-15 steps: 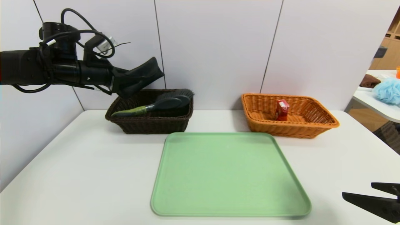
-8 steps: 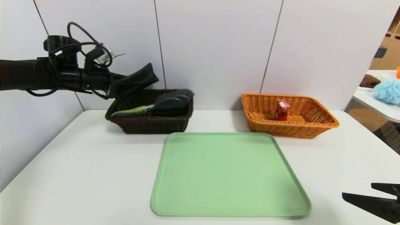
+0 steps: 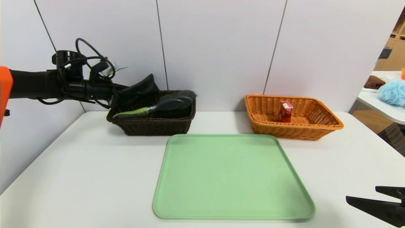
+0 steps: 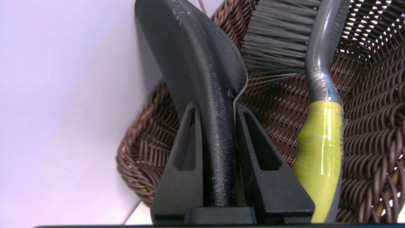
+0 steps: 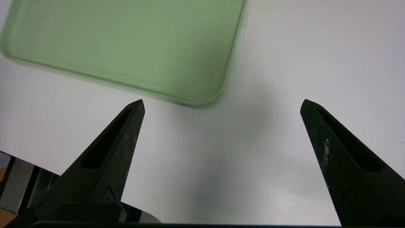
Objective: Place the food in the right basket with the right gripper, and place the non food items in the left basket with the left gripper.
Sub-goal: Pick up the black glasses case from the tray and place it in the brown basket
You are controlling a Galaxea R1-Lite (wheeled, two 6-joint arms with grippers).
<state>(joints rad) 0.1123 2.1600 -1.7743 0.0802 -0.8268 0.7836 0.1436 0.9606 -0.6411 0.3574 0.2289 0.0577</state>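
Note:
Next, my left gripper releases the black pouch in the dark brown basket (image 3: pixel 143 106) (image 4: pixel 261 144), behind the olive-green handle of the grey brush.
My left gripper (image 3: pixel 121 96) (image 4: pixel 216 106) is shut on the flat black pouch (image 3: pixel 140 88) (image 4: pixel 196 53). It holds the pouch over the back left corner of the dark brown left basket (image 3: pixel 152 126) (image 4: pixel 373 133), the pouch's end low at the rim. The grey brush with the olive-green handle (image 3: pixel 164 106) (image 4: pixel 319 79) lies slanted inside this basket, beside the pouch. The red carton (image 3: pixel 285 111) stands upright in the orange right basket (image 3: pixel 294 131). My right gripper (image 3: pixel 361 193) (image 5: pixel 222 101) hangs open over the table's near right corner, nothing between its fingers.
A bare green tray (image 3: pixel 234 177) (image 5: pixel 126 41) lies in the middle of the white table, in front of both baskets. The wall stands close behind the baskets. A side table with a blue puff (image 3: pixel 392 91) is at the far right.
The left gripper has come down and slightly left with the pouch, from well above the brown basket to its back rim. The right arm has not moved.

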